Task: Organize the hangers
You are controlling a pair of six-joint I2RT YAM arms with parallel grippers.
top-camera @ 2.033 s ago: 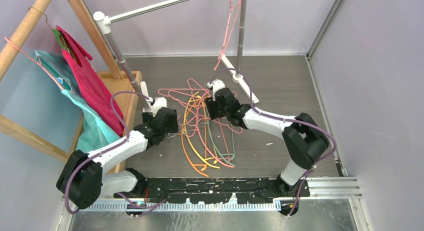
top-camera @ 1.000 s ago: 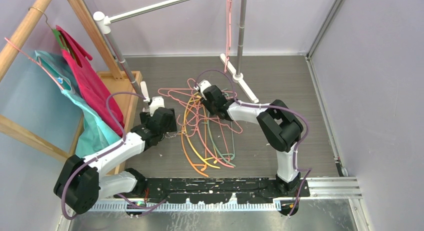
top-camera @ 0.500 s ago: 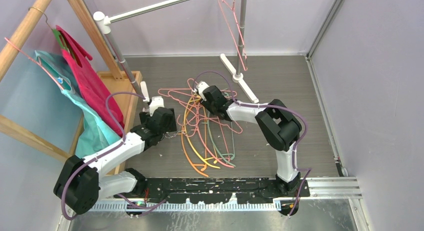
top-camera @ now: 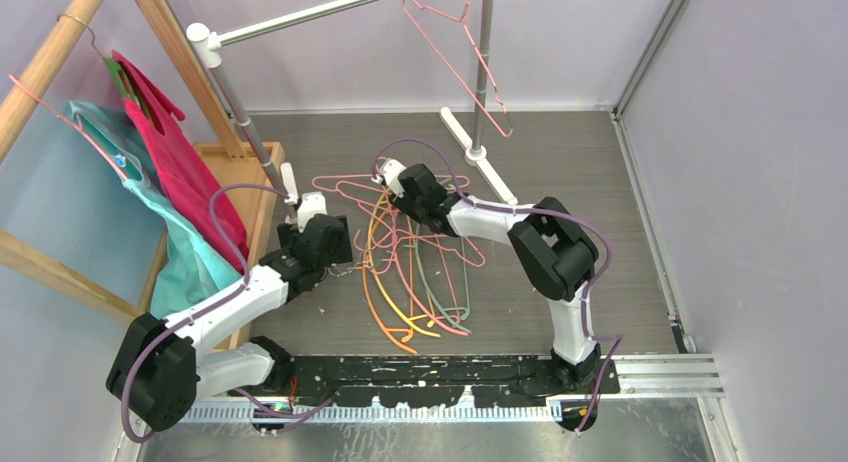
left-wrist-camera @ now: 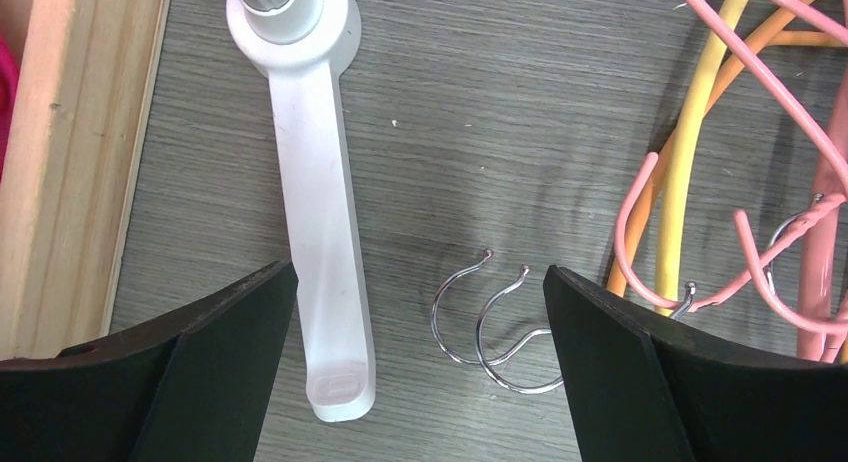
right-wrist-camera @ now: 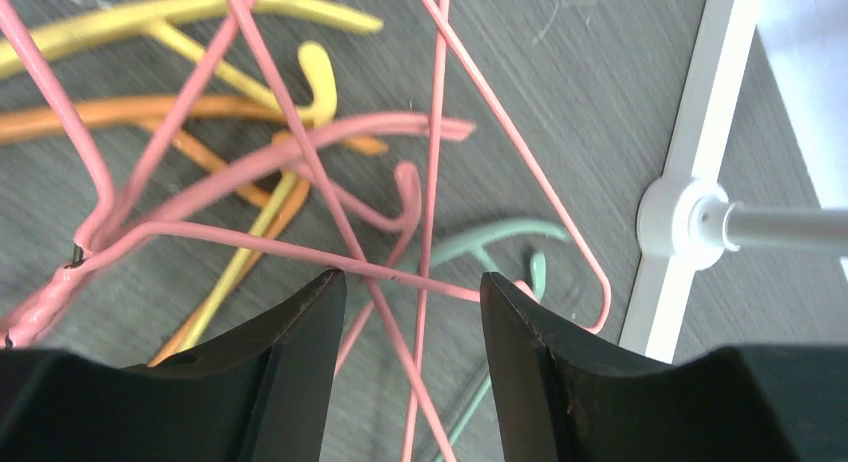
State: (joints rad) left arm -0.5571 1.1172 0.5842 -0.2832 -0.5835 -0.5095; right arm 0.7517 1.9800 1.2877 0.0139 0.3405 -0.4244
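The pink hanger's arm lies across both open fingers, so I will use my right gripper to line it up with them and pinch it near the hanger's neck (right-wrist-camera: 150, 229).
The hangers (top-camera: 412, 267) lie in a tangled heap on the floor: pink wire ones with curved orange, yellow and pale green ones. One pink hanger (top-camera: 458, 57) hangs on the metal rail (top-camera: 320, 13). My right gripper (top-camera: 412, 204) hovers open over the heap's far end; in the right wrist view its jaws (right-wrist-camera: 412, 279) straddle crossing pink wires (right-wrist-camera: 400, 272) without clamping them. My left gripper (top-camera: 335, 257) is open at the heap's left edge. In its wrist view the jaws (left-wrist-camera: 418, 277) stand wide over two bare metal hooks (left-wrist-camera: 490, 327), with a yellow hanger (left-wrist-camera: 690, 132) to the right.
The rail stand's white feet rest on the floor (left-wrist-camera: 320, 212) (right-wrist-camera: 690, 222) close to both grippers. A wooden rack (top-camera: 160, 32) with magenta and teal garments (top-camera: 170, 182) stands at the left, its wooden base (left-wrist-camera: 70, 152) just left of my left gripper. Grey walls enclose the floor.
My right gripper has reached further left along the heap's far end, its elbow folding in. The pink hanger on the rail has swung round and now shows broadside. The left arm has barely moved.
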